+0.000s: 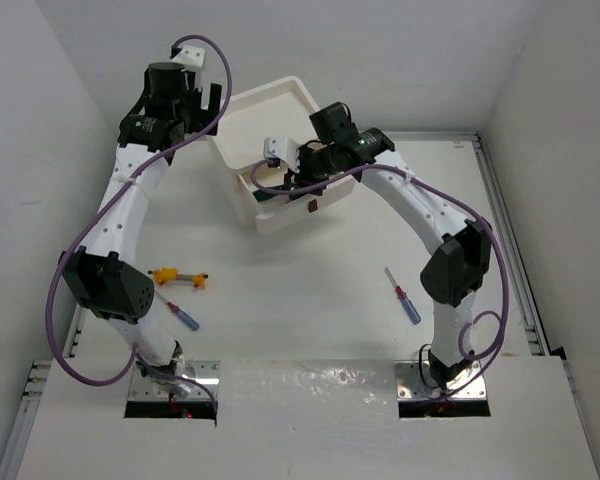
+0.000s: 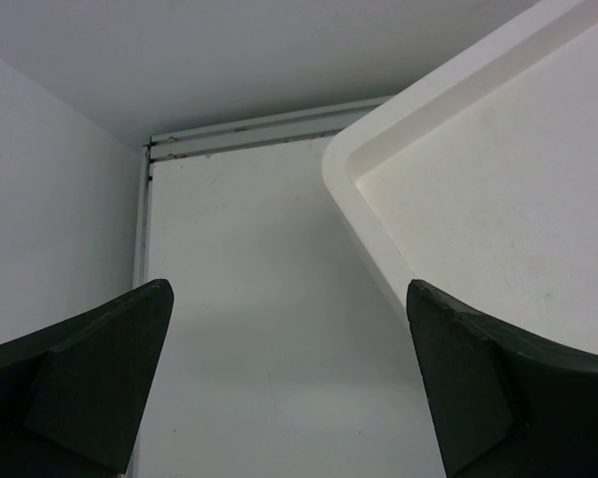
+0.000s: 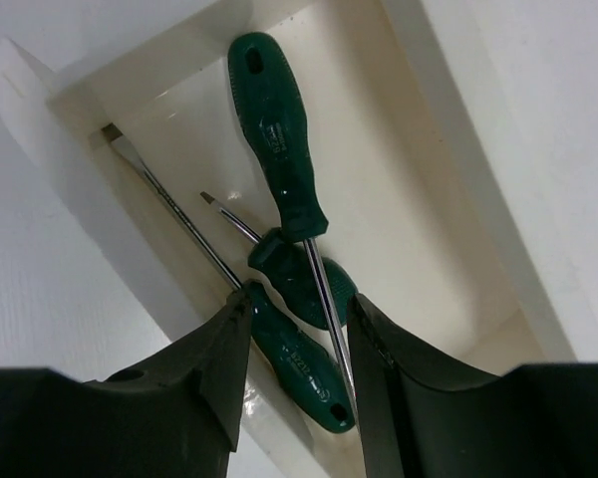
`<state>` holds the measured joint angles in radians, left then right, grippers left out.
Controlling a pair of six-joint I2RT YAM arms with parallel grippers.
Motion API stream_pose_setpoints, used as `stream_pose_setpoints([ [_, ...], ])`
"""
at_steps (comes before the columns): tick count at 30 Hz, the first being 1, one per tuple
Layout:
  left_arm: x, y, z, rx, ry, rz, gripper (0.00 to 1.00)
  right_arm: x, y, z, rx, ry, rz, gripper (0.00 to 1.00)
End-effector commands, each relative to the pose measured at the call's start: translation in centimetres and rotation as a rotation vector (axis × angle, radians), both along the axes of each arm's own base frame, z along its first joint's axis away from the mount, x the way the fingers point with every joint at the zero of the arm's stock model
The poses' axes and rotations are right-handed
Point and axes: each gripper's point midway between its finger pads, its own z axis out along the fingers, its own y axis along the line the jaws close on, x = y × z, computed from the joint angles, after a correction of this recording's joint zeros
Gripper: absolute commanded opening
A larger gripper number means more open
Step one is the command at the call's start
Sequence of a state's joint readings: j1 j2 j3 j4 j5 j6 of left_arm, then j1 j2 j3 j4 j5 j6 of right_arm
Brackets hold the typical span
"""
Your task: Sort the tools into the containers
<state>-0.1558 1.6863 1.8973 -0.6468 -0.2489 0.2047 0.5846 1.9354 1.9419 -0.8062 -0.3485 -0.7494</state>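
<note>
The long screwdriver's metal rod crosses the stubby one; my right gripper needs to grip it nearer its handle (image 3: 312, 251) and move it aside.
The white drawer unit (image 1: 270, 105) stands at the back, its rimmed top also in the left wrist view (image 2: 478, 189). One drawer (image 1: 280, 215) with a dark-red handle (image 1: 313, 208) is pulled out. In the drawer (image 3: 419, 179) lie three green-handled screwdrivers: a long one (image 3: 276, 129), a stubby one (image 3: 324, 284) and another (image 3: 299, 363). My right gripper (image 1: 292, 178) hangs open just above them (image 3: 299, 301), the long one's shaft running between its fingers. My left gripper (image 1: 208, 105) is open and empty (image 2: 289, 289) beside the unit's left side.
On the table lie a yellow-orange clamp (image 1: 178, 277) and a blue-handled screwdriver (image 1: 183, 317) at the left, and another blue-handled one (image 1: 408, 303) at the right. White walls enclose the table on three sides.
</note>
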Motion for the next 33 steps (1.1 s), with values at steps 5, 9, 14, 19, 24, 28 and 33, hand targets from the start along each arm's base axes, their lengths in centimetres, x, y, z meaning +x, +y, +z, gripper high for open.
stream_pose_setpoints([
  [5, -0.5, 0.2, 2.4, -0.012, -0.077, -0.005, 1.00, 0.1, 0.5, -2.7, -0.029, 0.103, 0.033, 0.42],
  [9, -0.4, 0.1, 2.3, -0.015, -0.074, -0.005, 1.00, 1.6, 0.6, -3.7, -0.022, 0.054, -0.021, 0.26],
  [14, -0.4, 0.1, 2.2, -0.013, -0.072, -0.006, 1.00, 3.6, 1.7, -2.3, 0.054, 0.005, -0.080, 0.10],
  [19, -0.3, 0.2, 2.2, -0.012, -0.072, -0.005, 1.00, 4.1, 2.8, -1.2, 0.127, -0.021, -0.082, 0.00],
  [24, -0.3, 0.2, 2.0, -0.008, -0.069, -0.004, 1.00, 4.4, 3.9, -0.8, 0.188, -0.009, -0.077, 0.00],
  [28, -0.3, 0.3, 2.1, -0.005, -0.070, -0.004, 1.00, 4.2, 3.9, -1.1, 0.167, 0.005, -0.056, 0.03],
  [33, -0.5, 0.6, 1.9, 0.008, -0.063, 0.001, 1.00, 2.1, 1.6, -3.1, 0.023, 0.044, -0.010, 0.18],
])
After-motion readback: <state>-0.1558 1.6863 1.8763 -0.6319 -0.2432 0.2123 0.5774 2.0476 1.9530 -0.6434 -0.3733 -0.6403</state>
